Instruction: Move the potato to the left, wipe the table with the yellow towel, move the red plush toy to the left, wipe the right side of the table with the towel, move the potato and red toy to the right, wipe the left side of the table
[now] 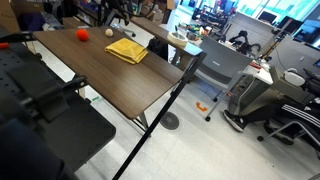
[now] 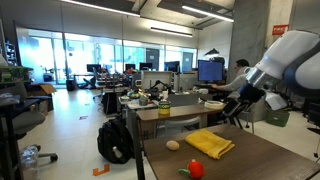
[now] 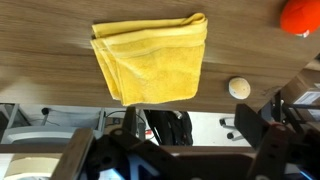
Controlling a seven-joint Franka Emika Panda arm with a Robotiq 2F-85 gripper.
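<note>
The robot's gripper needs to next go to the potato (image 1: 109, 32) (image 3: 239, 88) between the yellow towel and the red plush toy and close there, because the potato moves first.
The yellow towel (image 1: 127, 49) lies flat on the dark wood table (image 1: 110, 85), near its far edge. The potato (image 1: 109, 33) sits just beside it and the red plush toy (image 1: 82, 34) a little further along. In an exterior view the towel (image 2: 210, 143), potato (image 2: 173, 146) and red toy (image 2: 196, 169) lie on the table (image 2: 265, 160). My gripper (image 2: 236, 112) hangs open and empty in the air above the table's edge beside the towel. In the wrist view my open gripper (image 3: 195, 135) is off the edge, below the towel (image 3: 150, 60), potato (image 3: 239, 88) and toy (image 3: 300, 17).
A black backpack (image 2: 115, 140) stands on the floor just past the table's edge, and it also shows in the wrist view (image 3: 170, 125). Office desks with monitors (image 2: 210, 72) stand beyond it. Office chairs (image 1: 285, 120) and grey equipment (image 1: 220, 62) stand beside the table.
</note>
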